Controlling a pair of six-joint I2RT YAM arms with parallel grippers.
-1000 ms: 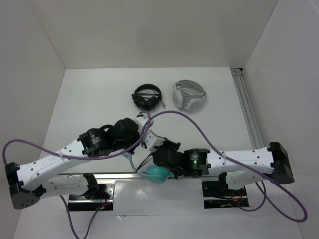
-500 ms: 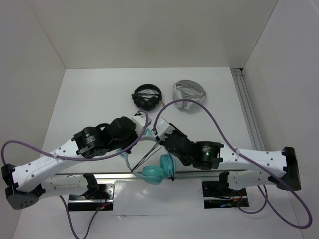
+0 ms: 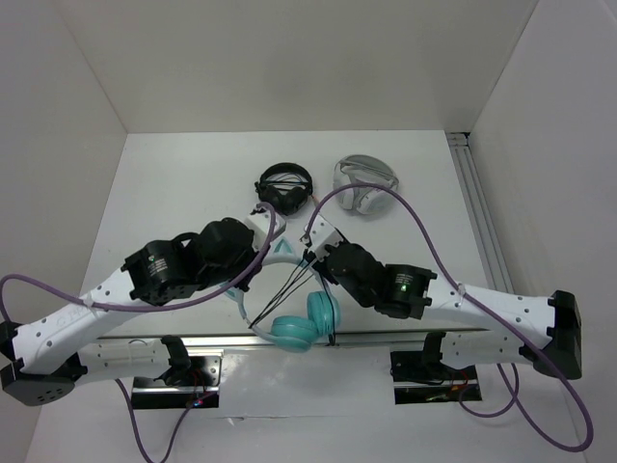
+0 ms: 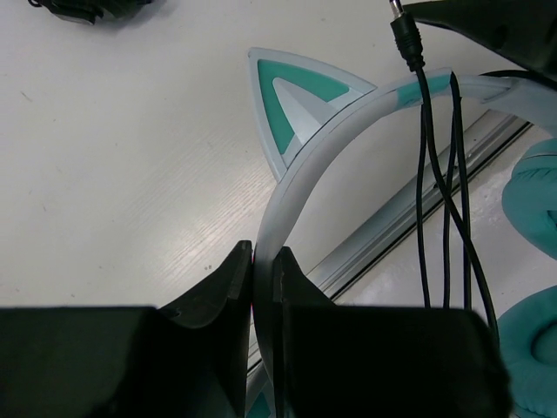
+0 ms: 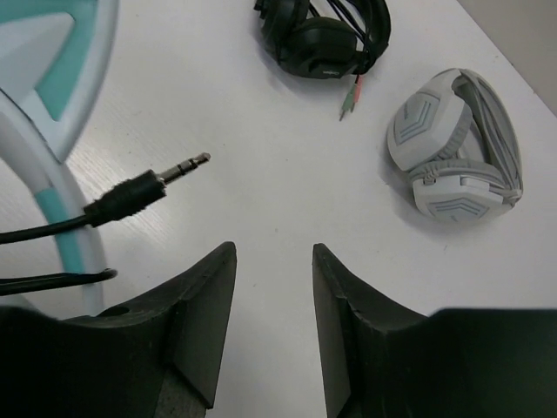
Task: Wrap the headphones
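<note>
My left gripper is going to let go of the teal headphones on the table (image 3: 286,261) (image 4: 181,115) between the black headphones and the front aluminium rail.
The teal headphones (image 3: 295,326) are held in the air near the table's front edge, ear cups toward the rail. In the left wrist view the pale headband (image 4: 300,165) with its cat ear (image 4: 291,104) runs into my left gripper (image 4: 264,257), which is shut on it. The gripper also shows in the top view (image 3: 255,265). The thin black cable (image 4: 435,183) hangs in loops across the headband. Its plug (image 5: 148,187) sticks out free just left of my right gripper (image 5: 274,252). The right gripper is open with nothing between its jaws and hovers beside the headband top (image 3: 311,239).
Black headphones (image 3: 284,186) (image 5: 322,35) and grey-white headphones (image 3: 364,183) lie at the back of the table, ahead of the right gripper (image 5: 452,148). An aluminium rail (image 3: 405,338) runs along the front edge, another (image 3: 479,207) along the right side. White walls enclose the table.
My right gripper has moved away from the ear cups toward the far side, up to the headband top. My left gripper rose with the headband. The ear cups are now uncovered.
</note>
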